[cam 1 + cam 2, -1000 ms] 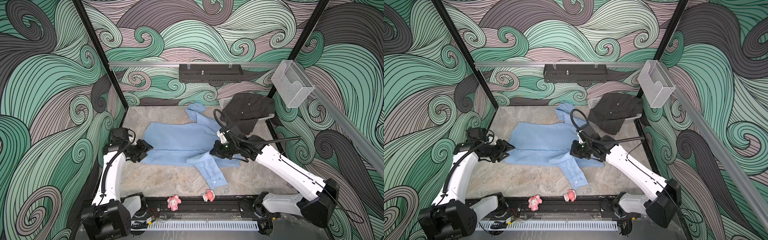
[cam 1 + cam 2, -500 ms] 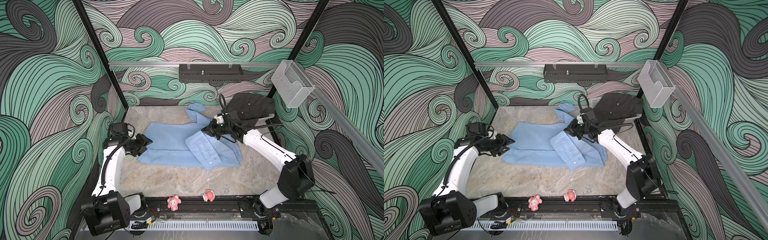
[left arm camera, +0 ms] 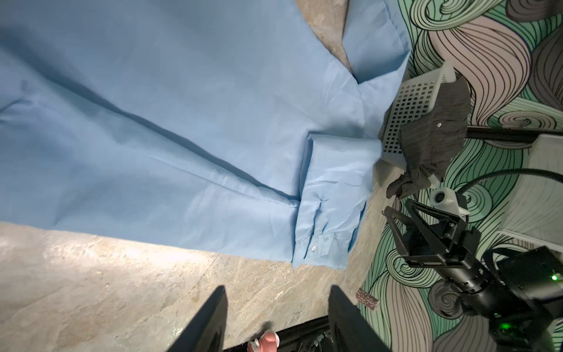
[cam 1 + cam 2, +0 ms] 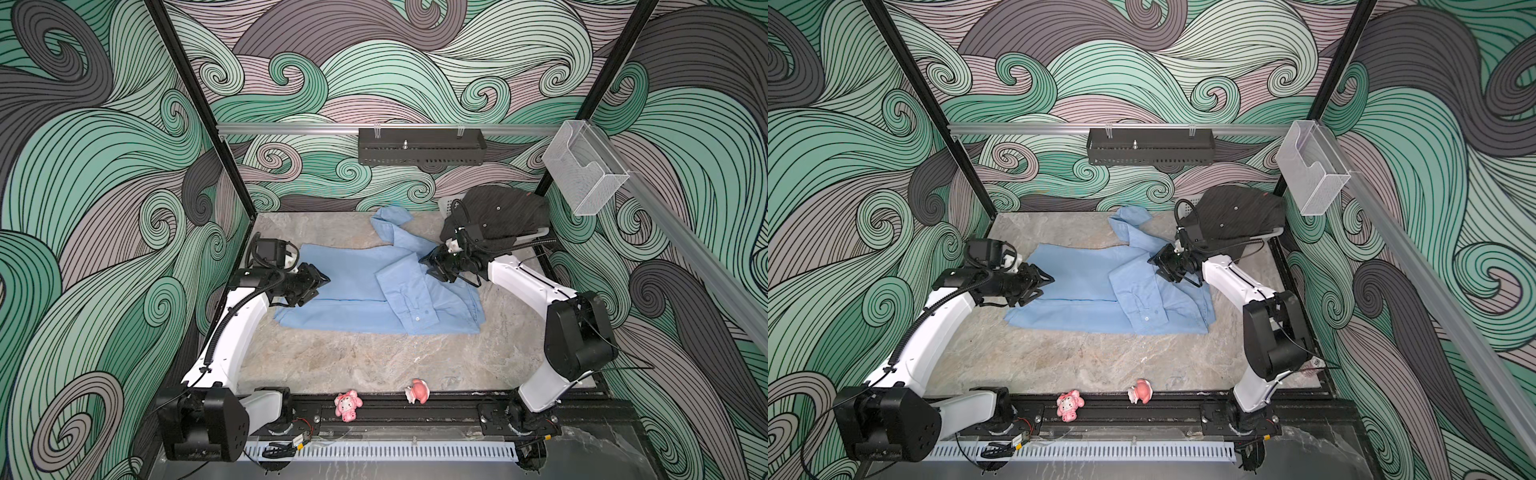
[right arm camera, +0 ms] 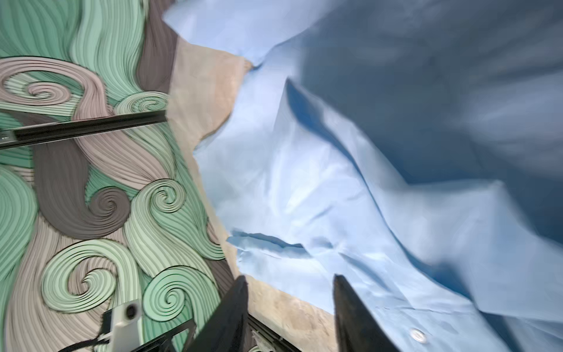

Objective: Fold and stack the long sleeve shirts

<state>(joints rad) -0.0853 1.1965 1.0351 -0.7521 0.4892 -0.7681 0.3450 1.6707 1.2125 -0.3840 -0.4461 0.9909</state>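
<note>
The robot's left gripper will next move to the folded-back sleeve's cuff (image 4: 406, 316) (image 3: 303, 248) on the light blue shirt and close there, beside the cuff's button.
A light blue shirt (image 4: 357, 286) (image 4: 1084, 282) lies flat mid-table, one sleeve (image 4: 409, 295) folded back across its right side, cuff button up. A dark pinstriped shirt (image 4: 498, 212) (image 4: 1233, 212) (image 3: 432, 143) is heaped over a white basket (image 3: 411, 103) at the back right. My left gripper (image 4: 322, 280) (image 4: 1046, 280) (image 3: 277, 292) hovers open over the blue shirt's left edge, holding nothing. My right gripper (image 4: 430, 266) (image 4: 1156, 266) (image 5: 290, 280) stands open just above the shirt's (image 5: 304, 183) back right shoulder, with nothing between its fingers.
Two small pink toys (image 4: 348, 405) (image 4: 417, 390) sit on the front rail. A black tray (image 4: 422, 146) hangs on the back rail and a pale wire-mesh holder (image 4: 584, 172) on the right post. Bare marble lies in front of the blue shirt.
My right gripper carried the sleeve from the front up over the shirt body, then opened and let it drop. The left gripper shifted slightly back and stayed open.
</note>
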